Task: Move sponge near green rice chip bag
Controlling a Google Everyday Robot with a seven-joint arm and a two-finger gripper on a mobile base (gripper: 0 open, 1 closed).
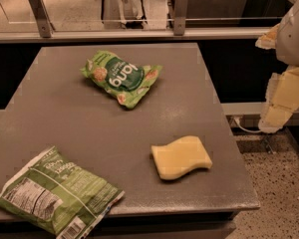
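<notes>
Next, the gripper closes on the end of the pale yellow sponge (pixel 197 154) that is farther away from the olive-green bag.
The pale yellow sponge (pixel 181 157) lies flat on the grey table (pixel 79 118), near its front right corner. The bright light-green rice chip bag (pixel 122 77) with white lettering lies at the back middle of the table, well apart from the sponge. My gripper (pixel 276 118) hangs off the table's right side, raised, to the right of and beyond the sponge, touching nothing. The white arm (pixel 296 31) shows above it at the right edge of the view.
A larger, darker olive-green bag (pixel 57 193) with a white nutrition label lies at the table's front left corner, overhanging the edge. A metal rail (pixel 139 34) runs behind the table. Speckled floor (pixel 274 183) lies to the right.
</notes>
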